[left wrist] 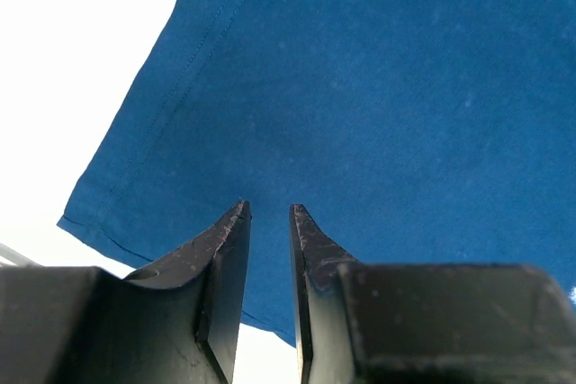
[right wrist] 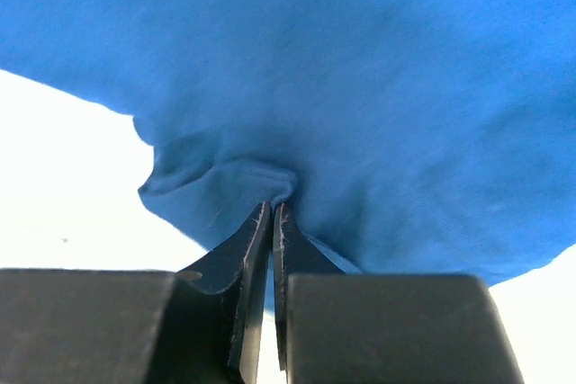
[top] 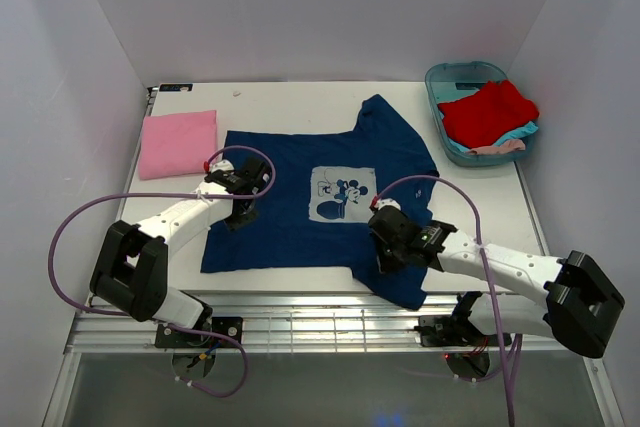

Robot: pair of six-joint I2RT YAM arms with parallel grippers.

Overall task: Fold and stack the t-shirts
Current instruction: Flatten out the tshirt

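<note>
Next, my left gripper should shut empty and press its fingertips down on the navy blue t-shirt, on the plain cloth (top: 270, 175) between its hem and its cartoon print.
A navy blue t-shirt (top: 290, 232) with a pale square cartoon print (top: 340, 195) lies spread on the white table, one sleeve reaching toward the back. My left gripper (top: 243, 212) hovers over its left part; in the left wrist view (left wrist: 270, 209) the jaws stand slightly apart with only cloth (left wrist: 378, 87) beyond them. My right gripper (top: 383, 252) is at the shirt's near right part, shut on a pinched fold of navy cloth (right wrist: 288, 182), as the right wrist view (right wrist: 272, 204) shows. A folded pink t-shirt (top: 178, 143) lies at the back left.
A teal plastic tub (top: 440, 82) at the back right holds a red t-shirt (top: 488, 112) and a teal one (top: 520, 132). White walls close in the table on three sides. A slatted rail (top: 300, 322) runs along the near edge.
</note>
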